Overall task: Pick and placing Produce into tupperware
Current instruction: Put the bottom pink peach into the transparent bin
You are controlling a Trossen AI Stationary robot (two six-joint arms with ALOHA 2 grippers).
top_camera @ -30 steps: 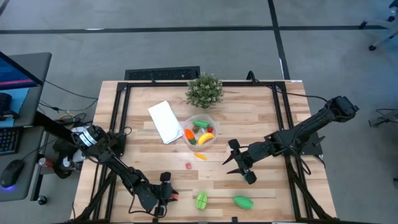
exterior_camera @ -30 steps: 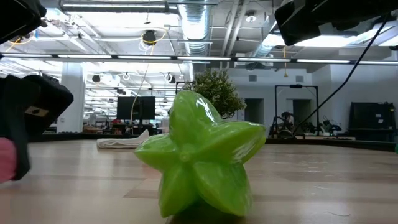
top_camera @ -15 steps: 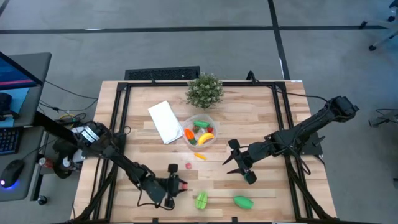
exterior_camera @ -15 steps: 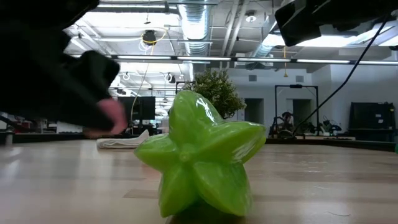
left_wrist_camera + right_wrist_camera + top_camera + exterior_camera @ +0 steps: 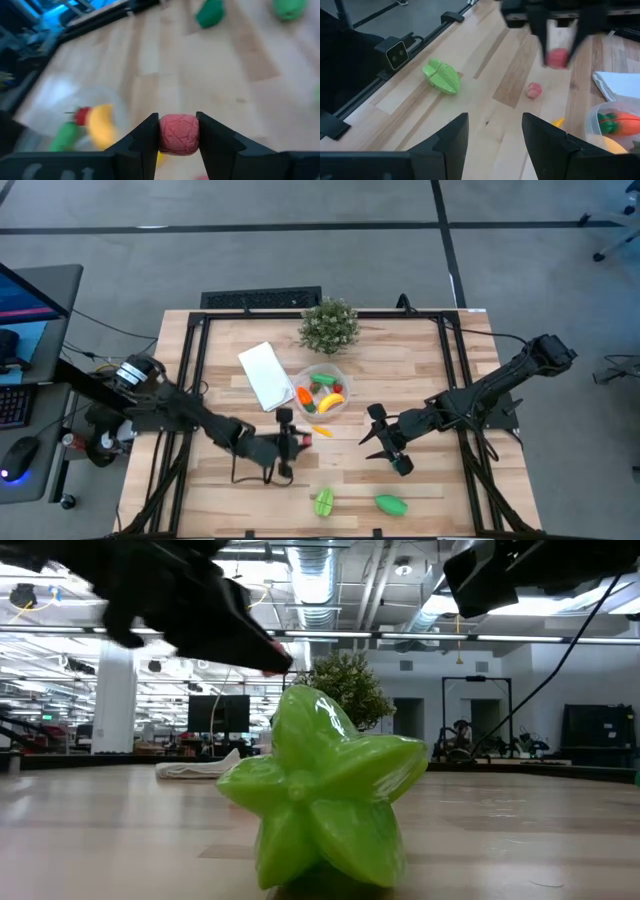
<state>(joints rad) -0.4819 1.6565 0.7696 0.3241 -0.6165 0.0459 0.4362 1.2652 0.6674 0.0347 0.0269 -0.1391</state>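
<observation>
My left gripper is to let go of the pink-red piece in the tupperware (image 5: 306, 381), between the far end of the carrot and the green piece.
My left gripper (image 5: 299, 438) hangs above the table's middle, just near of the clear round tupperware (image 5: 322, 391), and is shut on a small pink-red produce piece (image 5: 178, 134). The tupperware holds a banana, a carrot and green pieces. A second pink piece (image 5: 534, 90) and an orange piece (image 5: 321, 431) lie on the wood close by. A green star-shaped fruit (image 5: 324, 501) and a green oval piece (image 5: 392, 504) lie near the front edge. My right gripper (image 5: 385, 442) waits open over the table right of centre, with nothing between its fingers. My left gripper pinches the pink-red piece by its two opposite sides (image 5: 164, 136) between its two fingers. The fingers come from the table's left, slanting down. The piece is lifted clear of the table, as the right wrist view shows (image 5: 557, 57).
A folded white cloth (image 5: 266, 375) lies left of the tupperware, and a bushy potted plant (image 5: 329, 326) stands behind it at the far edge. Black frame rails run along the table's sides. Bare wood lies between the two grippers.
My left gripper has risen from the near edge and swung toward the far side and the tupperware, rolling about its own line as it went. It stays shut on the pink-red piece, which has been carried up clear of the table.
</observation>
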